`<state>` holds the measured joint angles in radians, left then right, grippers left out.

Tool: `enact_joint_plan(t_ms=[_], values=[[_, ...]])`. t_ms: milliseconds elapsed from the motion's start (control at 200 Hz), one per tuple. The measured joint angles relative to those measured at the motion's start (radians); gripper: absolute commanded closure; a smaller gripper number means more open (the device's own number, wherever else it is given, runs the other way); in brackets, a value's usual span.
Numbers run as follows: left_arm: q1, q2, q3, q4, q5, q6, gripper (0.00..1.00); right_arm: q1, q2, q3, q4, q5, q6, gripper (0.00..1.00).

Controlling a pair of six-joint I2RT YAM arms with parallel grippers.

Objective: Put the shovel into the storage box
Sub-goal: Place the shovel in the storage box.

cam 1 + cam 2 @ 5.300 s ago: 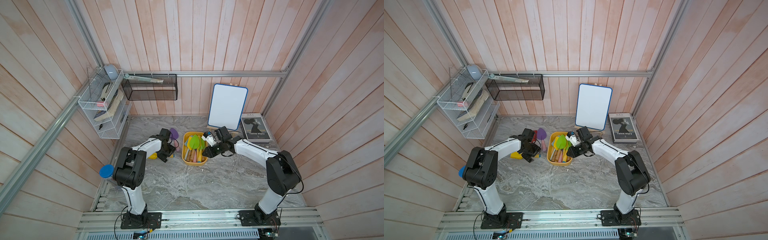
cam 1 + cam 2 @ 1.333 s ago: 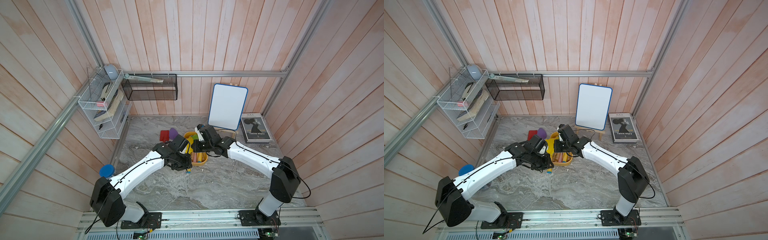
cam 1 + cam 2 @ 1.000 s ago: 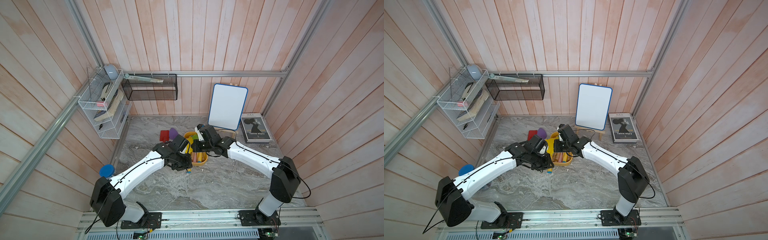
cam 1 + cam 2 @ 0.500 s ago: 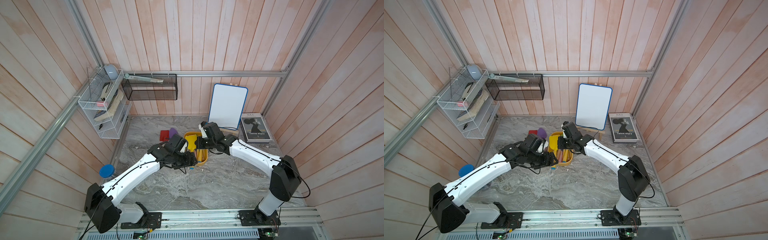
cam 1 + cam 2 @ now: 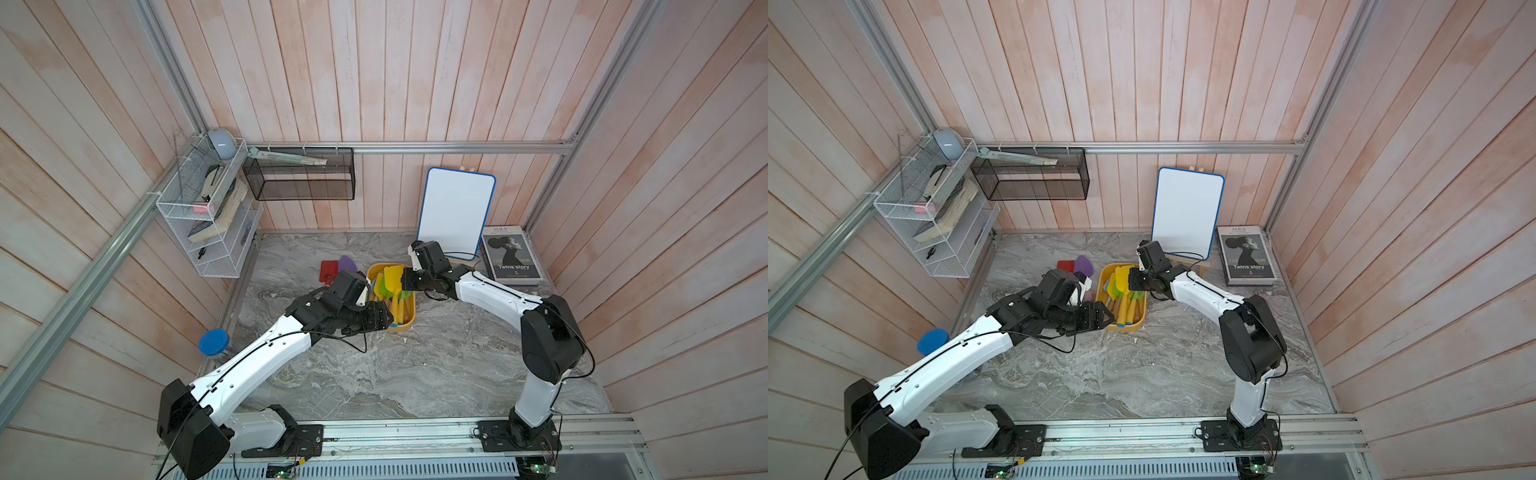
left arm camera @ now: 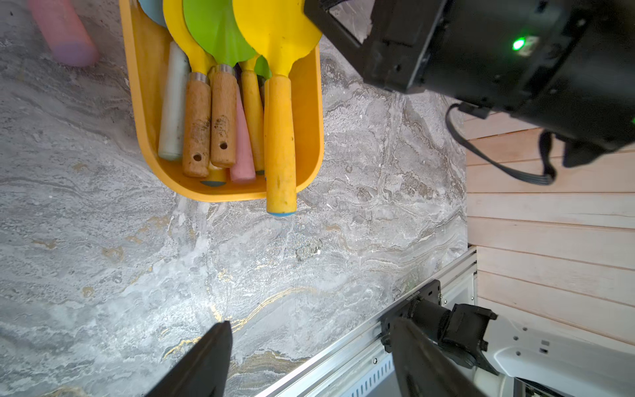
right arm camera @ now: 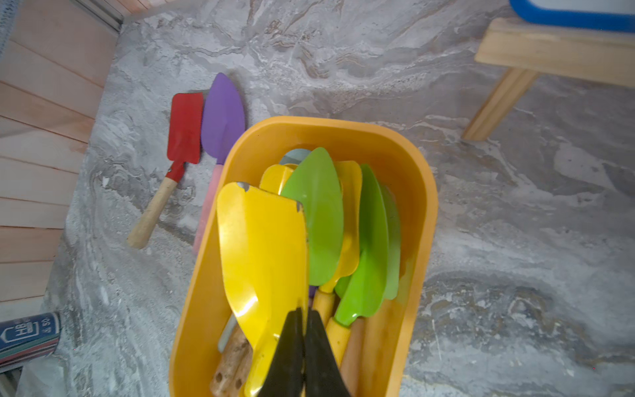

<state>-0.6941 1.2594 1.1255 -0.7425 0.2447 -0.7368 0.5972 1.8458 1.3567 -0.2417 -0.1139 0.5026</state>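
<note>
Next, I let go of the yellow shovel with my right gripper on top of the green shovels inside the storage box (image 5: 397, 294) (image 7: 327, 304).
The storage box (image 5: 405, 328) (image 5: 1133, 328) is a yellow-orange tub in the middle of the marble table, holding several shovels. A yellow shovel (image 6: 280, 137) (image 7: 261, 247) is held over them in my right gripper, and its handle end reaches over the near rim. My left gripper (image 5: 384, 320) (image 6: 309, 323) hangs open and empty just off the box's near end. My right gripper (image 5: 406, 284) (image 7: 304, 312) is shut above the box, its tips gripping the yellow blade. A red shovel (image 7: 185, 127) and a purple shovel (image 7: 223, 117) lie on the table beside the box.
A whiteboard on a wooden easel (image 5: 455, 212) and a book (image 5: 512, 255) stand behind the box to the right. A black mesh basket (image 5: 299, 178) and a white wire rack (image 5: 208, 216) hang on the walls. A blue-lidded jar (image 5: 214, 342) sits at the left edge.
My left gripper opened and let go of the yellow shovel, which my right gripper now holds. The right gripper shifted slightly toward the box's far end and closed on the yellow shovel.
</note>
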Motion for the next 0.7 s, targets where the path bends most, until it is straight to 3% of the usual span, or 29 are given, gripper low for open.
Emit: enact_joint_plan(t_ms=[700], values=[[0.013,-0.050,-0.010,0.026,-0.019,-0.008,0.21,-0.032,0.128,0.045,0.071,-0.018,-0.033,1.00]])
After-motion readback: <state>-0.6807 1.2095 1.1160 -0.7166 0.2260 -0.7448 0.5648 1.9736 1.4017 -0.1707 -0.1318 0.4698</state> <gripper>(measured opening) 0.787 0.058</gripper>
